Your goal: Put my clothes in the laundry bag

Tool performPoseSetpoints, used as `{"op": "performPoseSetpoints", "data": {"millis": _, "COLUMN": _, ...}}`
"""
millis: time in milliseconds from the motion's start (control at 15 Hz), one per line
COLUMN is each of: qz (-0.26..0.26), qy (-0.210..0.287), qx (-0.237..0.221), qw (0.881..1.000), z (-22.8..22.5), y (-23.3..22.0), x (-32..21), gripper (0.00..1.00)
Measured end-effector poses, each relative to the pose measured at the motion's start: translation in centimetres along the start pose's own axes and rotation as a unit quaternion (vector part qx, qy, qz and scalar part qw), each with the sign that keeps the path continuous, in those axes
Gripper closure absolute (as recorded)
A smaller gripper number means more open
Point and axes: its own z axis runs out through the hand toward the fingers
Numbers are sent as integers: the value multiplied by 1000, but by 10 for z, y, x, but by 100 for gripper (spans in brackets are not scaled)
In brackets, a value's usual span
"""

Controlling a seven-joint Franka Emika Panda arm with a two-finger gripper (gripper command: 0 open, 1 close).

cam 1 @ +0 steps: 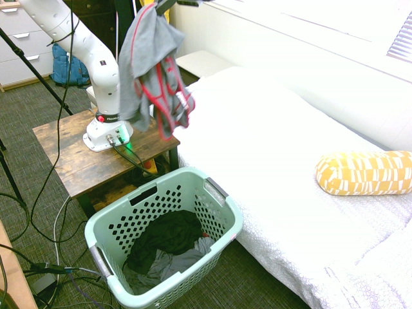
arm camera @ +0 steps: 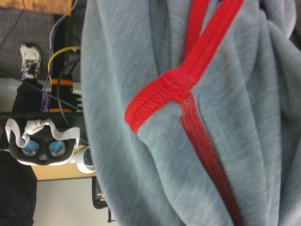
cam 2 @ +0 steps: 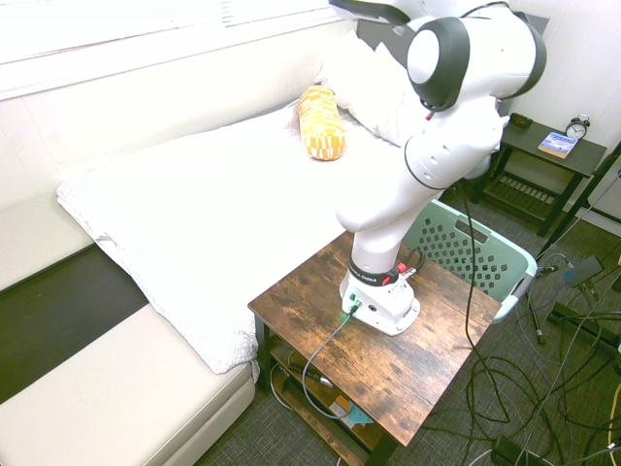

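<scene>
The robot's gripper needs to let go of the red-edged clothes over the black garment and grey cloth in the laundry basket (cam 1: 153,250).
The clothes (cam 1: 151,71), a grey garment with red edging, hang in the air from my gripper (cam 1: 165,4) at the picture's top edge. The gripper is shut on their upper end. They dangle over the wooden table's bed-side edge, higher than the laundry bag and further back. In the wrist view the grey fabric (arm camera: 155,117) with its red seams fills most of the picture. The laundry bag (cam 1: 222,193), a mint-green perforated basket, stands on the carpet between table and bed; its rim (cam 2: 466,248) also shows behind the arm. The gripper is out of the second exterior view.
A black garment (cam 1: 168,235) and a plain grey cloth (cam 1: 174,264) lie inside the basket. The wooden table (cam 1: 71,148) bears the arm's base. A white bed (cam 1: 277,141) with a yellow pillow (cam 1: 364,172) runs alongside. A blue backpack (cam 1: 64,67) sits behind.
</scene>
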Motion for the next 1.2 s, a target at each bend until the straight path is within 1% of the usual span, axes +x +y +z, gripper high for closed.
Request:
{"op": "performPoseSetpoints", "data": {"millis": 133, "qz": 22, "qy": 11, "qx": 15, "qw": 1000, "z": 62, "y": -22, "x": 40, "gripper": 100}}
{"op": "performPoseSetpoints", "data": {"millis": 267, "qz": 37, "qy": 16, "qx": 12, "qw": 999, "z": 120, "y": -55, "x": 69, "gripper": 100}}
{"op": "performPoseSetpoints", "data": {"millis": 333, "qz": 41, "qy": 7, "qx": 13, "qw": 999, "z": 148, "y": -75, "x": 75, "gripper": 0}}
{"op": "performPoseSetpoints", "data": {"millis": 467, "qz": 56, "qy": -10, "qx": 4, "qw": 998, "z": 200, "y": -122, "x": 80, "gripper": 0}}
{"op": "performPoseSetpoints", "data": {"millis": 533, "qz": 62, "qy": -7, "qx": -1, "qw": 998, "z": 220, "y": -146, "x": 84, "gripper": 0}}
{"op": "performPoseSetpoints", "data": {"millis": 600, "qz": 75, "qy": 8, "qx": -3, "qw": 997, "z": 232, "y": -162, "x": 93, "gripper": 0}}
{"op": "performPoseSetpoints", "data": {"millis": 733, "qz": 97, "qy": 38, "qx": -4, "qw": 995, "z": 245, "y": -166, "x": 112, "gripper": 0}}
{"op": "performPoseSetpoints", "data": {"millis": 867, "qz": 109, "qy": 45, "qx": -7, "qw": 993, "z": 261, "y": -173, "x": 126, "gripper": 0}}
{"op": "performPoseSetpoints", "data": {"millis": 1000, "qz": 110, "qy": 43, "qx": -11, "qw": 993, "z": 271, "y": -179, "x": 136, "gripper": 0}}
{"op": "performPoseSetpoints", "data": {"millis": 1067, "qz": 107, "qy": 35, "qx": -11, "qw": 994, "z": 274, "y": -183, "x": 138, "gripper": 0}}
{"op": "performPoseSetpoints", "data": {"millis": 1133, "qz": 91, "qy": 21, "qx": -2, "qw": 996, "z": 276, "y": -187, "x": 139, "gripper": 0}}
{"op": "performPoseSetpoints", "data": {"millis": 1200, "qz": 64, "qy": 5, "qx": 19, "qw": 998, "z": 274, "y": -194, "x": 138, "gripper": 0}}
